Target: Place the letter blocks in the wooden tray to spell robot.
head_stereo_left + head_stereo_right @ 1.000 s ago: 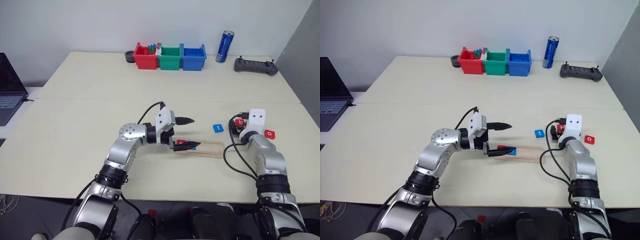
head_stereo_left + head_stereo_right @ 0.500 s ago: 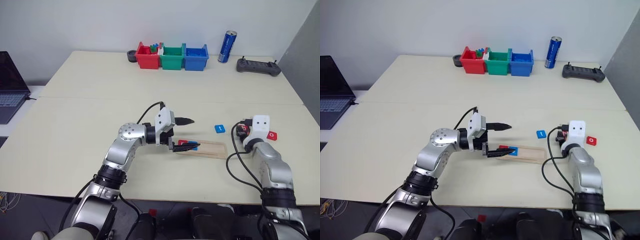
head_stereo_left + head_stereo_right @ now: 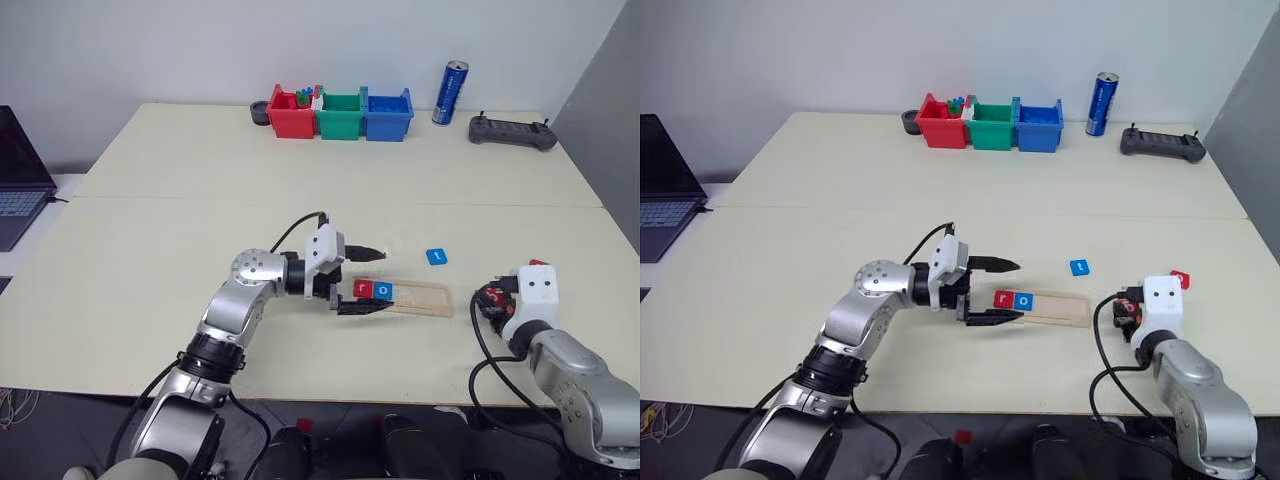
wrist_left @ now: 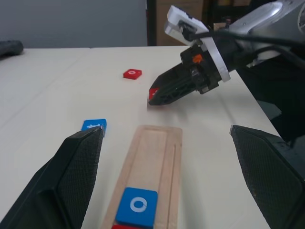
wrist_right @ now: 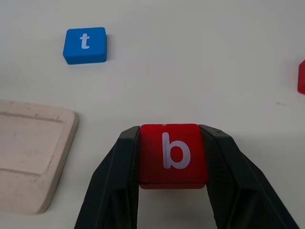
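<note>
My right gripper is holding the red b by its side edges, one of them facing the o, so I need to put b down and take its top and bottom edges (image 5: 173, 185).
The wooden tray (image 3: 425, 298) lies near the table's front, with a red letter block r (image 3: 362, 289) and a blue o (image 3: 383, 291) at its left end. My left gripper (image 3: 372, 281) is open, one finger on each side of that end. A blue t (image 3: 435, 257) lies just beyond the tray. My right gripper (image 5: 171, 138) is shut on the red b block (image 5: 172, 153), held just above the table right of the tray's right end. A red o block (image 3: 1180, 279) lies further right.
Red (image 3: 291, 117), green (image 3: 340, 115) and blue (image 3: 388, 114) bins stand at the far edge beside a blue can (image 3: 450, 93) and a black controller (image 3: 512, 131). A laptop (image 3: 18, 170) sits far left.
My right gripper closed on the red b block and drew back with it toward the table's near edge. The left gripper stays open at the tray's left end.
</note>
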`<state>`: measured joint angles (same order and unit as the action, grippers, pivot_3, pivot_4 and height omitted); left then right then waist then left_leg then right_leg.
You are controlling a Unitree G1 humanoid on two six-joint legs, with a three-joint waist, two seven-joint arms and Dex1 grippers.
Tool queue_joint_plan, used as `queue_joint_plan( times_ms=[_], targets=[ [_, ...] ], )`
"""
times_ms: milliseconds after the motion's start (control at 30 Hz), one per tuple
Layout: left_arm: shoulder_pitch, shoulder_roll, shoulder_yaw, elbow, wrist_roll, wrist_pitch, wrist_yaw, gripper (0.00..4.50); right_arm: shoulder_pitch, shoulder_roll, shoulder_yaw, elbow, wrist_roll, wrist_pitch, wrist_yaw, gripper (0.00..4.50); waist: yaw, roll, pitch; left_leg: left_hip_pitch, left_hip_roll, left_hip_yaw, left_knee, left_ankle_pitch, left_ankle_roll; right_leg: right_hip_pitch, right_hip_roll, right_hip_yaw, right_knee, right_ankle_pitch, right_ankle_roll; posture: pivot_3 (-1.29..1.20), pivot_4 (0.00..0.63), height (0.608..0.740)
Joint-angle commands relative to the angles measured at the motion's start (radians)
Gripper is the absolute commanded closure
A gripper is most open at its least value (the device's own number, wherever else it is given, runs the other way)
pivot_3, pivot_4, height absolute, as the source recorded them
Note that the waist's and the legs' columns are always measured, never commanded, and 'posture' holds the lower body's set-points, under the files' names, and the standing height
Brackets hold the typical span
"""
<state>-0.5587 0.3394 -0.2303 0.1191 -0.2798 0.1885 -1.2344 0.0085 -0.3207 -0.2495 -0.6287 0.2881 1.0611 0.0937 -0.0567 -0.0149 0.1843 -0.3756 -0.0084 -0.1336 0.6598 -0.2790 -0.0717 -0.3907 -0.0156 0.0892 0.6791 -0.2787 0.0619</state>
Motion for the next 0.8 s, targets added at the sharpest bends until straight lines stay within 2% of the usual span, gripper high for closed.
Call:
queue_joint_plan(
  times_ms=[33, 300, 600, 800],
  targets=[
    [0.004, 0.043, -0.003, -0.032, -0.017, -0.023, -0.054, 0.00, 0.018, 0.015, -0.012, -0.031, -0.025, 0.032, -0.040, 3.02, 0.000, 0.000, 0.000, 0.000, 0.000, 0.000, 0.000, 0.000, 0.000, 0.000, 0.000, 0.000, 0.000, 0.000, 0.000, 0.00, 0.150, 0.740],
    [-0.009, 0.044, 0.001, -0.001, -0.007, -0.045, -0.054, 0.00, 0.000, 0.086, -0.011, 0.012, -0.017, 0.053, -0.067, 3.02, 0.000, 0.000, 0.000, 0.001, 0.001, 0.000, 0.000, 0.000, 0.000, 0.000, 0.000, 0.000, -0.001, 0.000, 0.000, 0.00, 0.150, 0.740],
    [-0.018, 0.036, 0.002, 0.019, -0.001, -0.058, -0.045, 0.00, -0.020, 0.031, -0.023, -0.018, -0.016, 0.057, -0.036, 0.06, 0.001, 0.000, 0.000, 0.001, 0.001, 0.000, 0.000, 0.000, 0.000, 0.000, 0.001, 0.000, -0.001, 0.000, 0.000, 0.00, 0.150, 0.740],
    [-0.025, 0.029, -0.002, 0.034, 0.003, -0.074, -0.036, 0.00, -0.083, -0.047, -0.016, -0.076, -0.032, 0.091, -0.026, 0.02, 0.000, 0.000, 0.001, 0.000, 0.001, 0.000, 0.000, 0.000, 0.000, 0.000, 0.001, 0.000, -0.001, 0.000, 0.000, 0.00, 0.150, 0.740]
  ],
)
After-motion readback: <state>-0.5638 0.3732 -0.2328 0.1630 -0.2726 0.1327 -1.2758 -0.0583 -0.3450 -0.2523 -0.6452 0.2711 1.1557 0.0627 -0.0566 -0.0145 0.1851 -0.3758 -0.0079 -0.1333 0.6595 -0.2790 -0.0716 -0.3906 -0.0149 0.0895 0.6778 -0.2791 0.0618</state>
